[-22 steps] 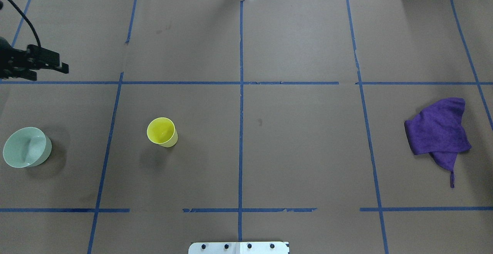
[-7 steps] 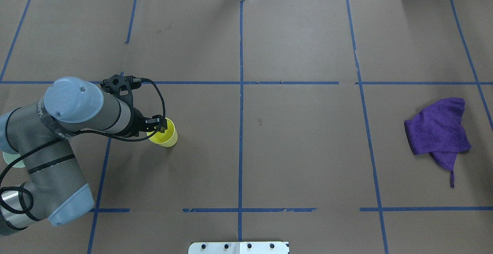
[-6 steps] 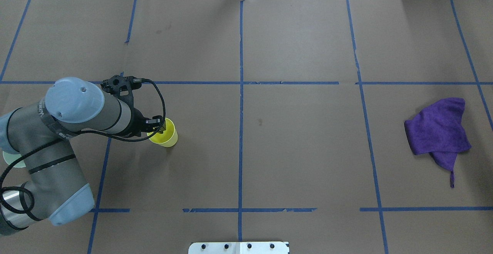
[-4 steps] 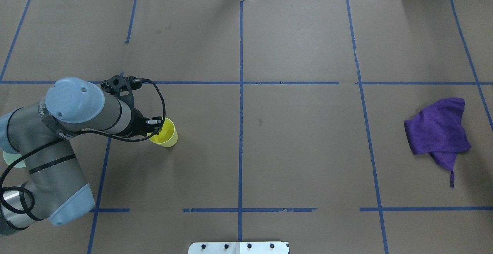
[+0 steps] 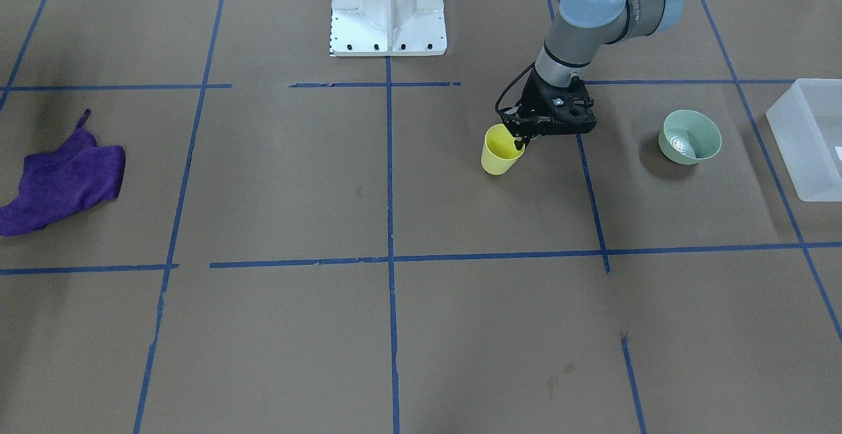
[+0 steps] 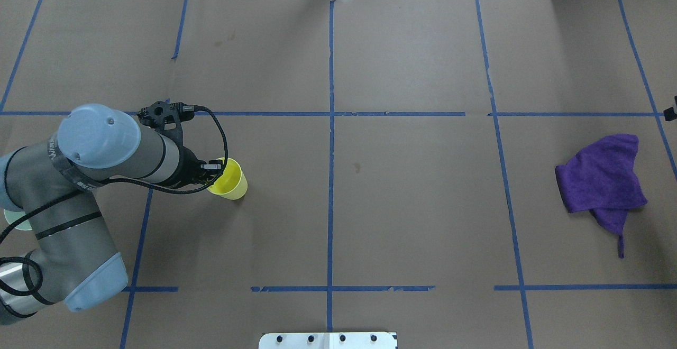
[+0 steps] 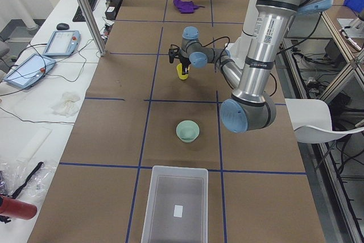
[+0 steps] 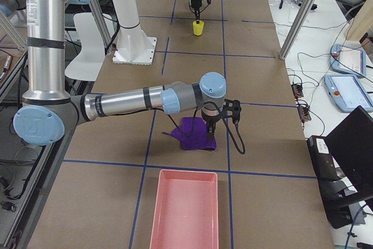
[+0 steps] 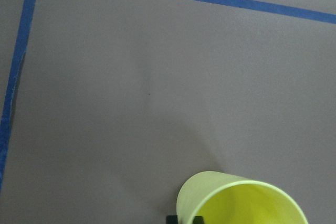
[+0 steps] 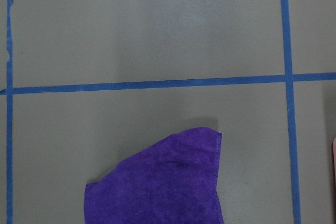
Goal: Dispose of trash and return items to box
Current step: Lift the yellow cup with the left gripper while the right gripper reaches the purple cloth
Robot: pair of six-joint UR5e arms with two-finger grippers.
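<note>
My right gripper will move down and grab the crumpled middle of the purple cloth (image 5: 68, 184) (image 10: 148, 201), so that its ends hang loose when it is lifted.
The yellow cup (image 5: 498, 153) stands left of the table's centre in the overhead view (image 6: 230, 182), and at the lower right in the left wrist view (image 9: 242, 203). My left gripper (image 5: 521, 139) is shut on the cup's rim on the robot's-left side, one finger inside and one outside. The cup looks slightly tipped. The mint-green bowl (image 5: 689, 137) sits upright beyond it, between the cup and the frosted white box (image 5: 810, 139). In the exterior right view my right gripper (image 8: 209, 124) hovers over a purple cloth (image 8: 196, 134); I cannot tell whether it is open.
The purple cloth (image 6: 601, 177) lies crumpled at the robot's right side. A pink tray (image 8: 184, 209) stands at that table end. The white robot base (image 5: 388, 6) is at the near middle edge. Blue tape lines grid the brown table.
Three seconds ago the left arm was at the far left edge. It has since come over the cup and closed on its rim. In the last second the cup shifted slightly right.
</note>
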